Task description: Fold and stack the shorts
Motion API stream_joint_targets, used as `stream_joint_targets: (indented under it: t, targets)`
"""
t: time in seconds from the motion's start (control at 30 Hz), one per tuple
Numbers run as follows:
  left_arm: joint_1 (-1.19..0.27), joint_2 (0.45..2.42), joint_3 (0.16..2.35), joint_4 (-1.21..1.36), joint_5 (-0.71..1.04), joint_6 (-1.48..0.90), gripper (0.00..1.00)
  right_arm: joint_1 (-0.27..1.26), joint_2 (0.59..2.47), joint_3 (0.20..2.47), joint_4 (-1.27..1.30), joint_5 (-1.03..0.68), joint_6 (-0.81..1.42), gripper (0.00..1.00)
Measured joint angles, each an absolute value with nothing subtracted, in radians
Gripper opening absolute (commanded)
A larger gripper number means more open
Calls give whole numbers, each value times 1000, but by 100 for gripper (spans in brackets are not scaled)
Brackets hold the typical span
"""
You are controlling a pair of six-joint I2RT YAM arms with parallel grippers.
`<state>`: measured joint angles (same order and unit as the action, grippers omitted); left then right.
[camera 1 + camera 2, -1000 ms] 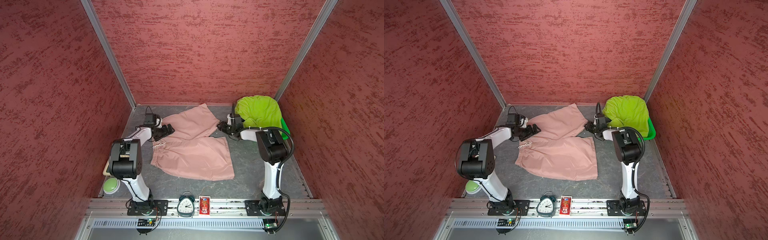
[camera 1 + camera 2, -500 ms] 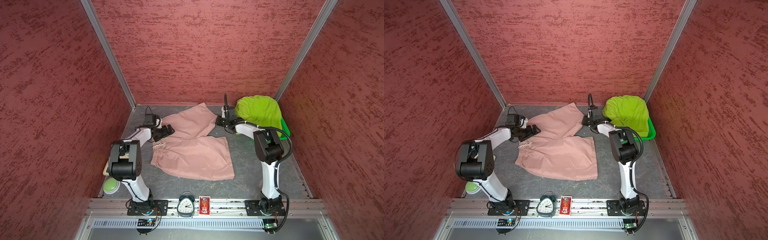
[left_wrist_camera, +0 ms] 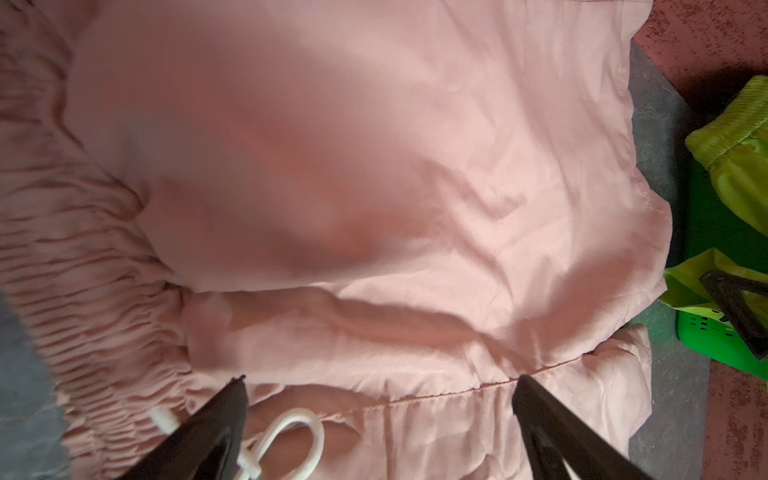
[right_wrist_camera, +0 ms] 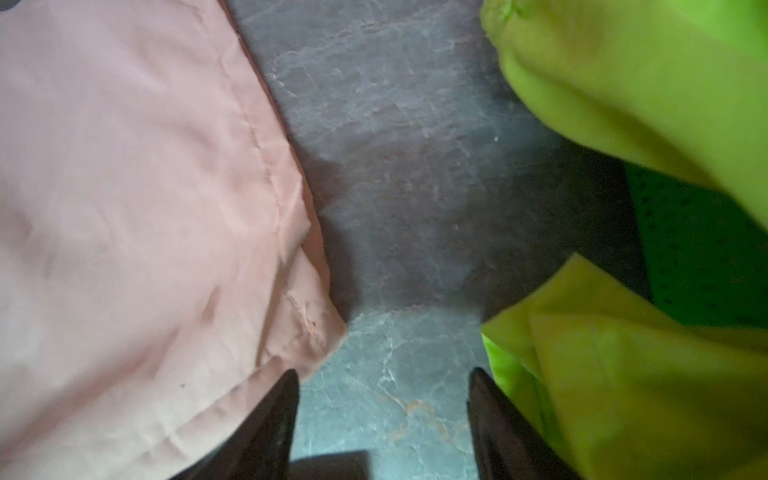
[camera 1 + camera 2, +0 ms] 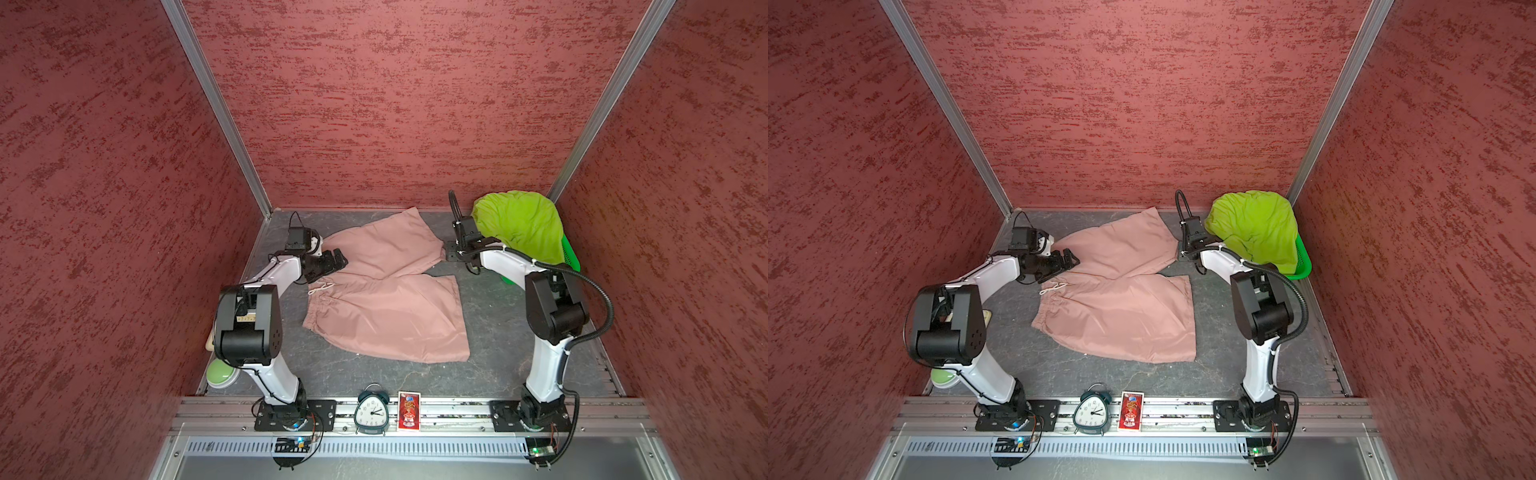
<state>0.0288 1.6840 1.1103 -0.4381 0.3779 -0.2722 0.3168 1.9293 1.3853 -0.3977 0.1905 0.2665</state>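
My left gripper should grip the dusty pink shorts on the waistband's near end (image 5: 305, 324), at the corner closest to the front rail.
The dusty pink shorts (image 5: 386, 299) (image 5: 1121, 303) lie spread flat mid-table, waistband to the left, legs to the right. My left gripper (image 5: 338, 259) (image 5: 1071, 259) hovers open at the waistband's far end. In the left wrist view it (image 3: 380, 380) straddles pink fabric beside the white drawstring (image 3: 291, 432), gripping nothing. My right gripper (image 5: 451, 251) (image 5: 1181, 253) is open over bare table (image 4: 384, 374), between the far leg's hem corner (image 4: 316, 332) and the lime green shorts (image 4: 644, 83). Those green shorts (image 5: 519, 224) (image 5: 1254, 228) are heaped on the basket at the back right.
The bright green perforated basket (image 5: 569, 253) (image 4: 698, 249) stands in the back right corner against the red wall. An alarm clock (image 5: 371, 411) and a red card box (image 5: 409, 409) stand on the front rail. A green and white round thing (image 5: 222, 372) lies at the front left.
The right arm has swung its wrist toward the back and now sits at the far pink leg's hem corner. The left arm and the green shorts have not moved; the pink shorts' far leg has shifted a little to the right.
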Motion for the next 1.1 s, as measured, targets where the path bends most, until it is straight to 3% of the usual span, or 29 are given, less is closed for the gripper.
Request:
stream_joint_targets:
  t: [0.3, 0.57, 0.83, 1.1]
  targets:
    - [129, 1208, 817, -473, 339, -437, 99, 337, 1551, 1166, -543, 68, 375, 76]
    - [142, 957, 654, -667, 331, -548, 99, 536, 1208, 839, -801, -37, 712, 74]
    - [146, 862, 559, -720, 362, -652, 99, 699, 1052, 656, -916, -146, 1014, 75]
    - [160, 833, 500, -728, 363, -756, 99, 780, 1054, 593, -791, -180, 1213, 77]
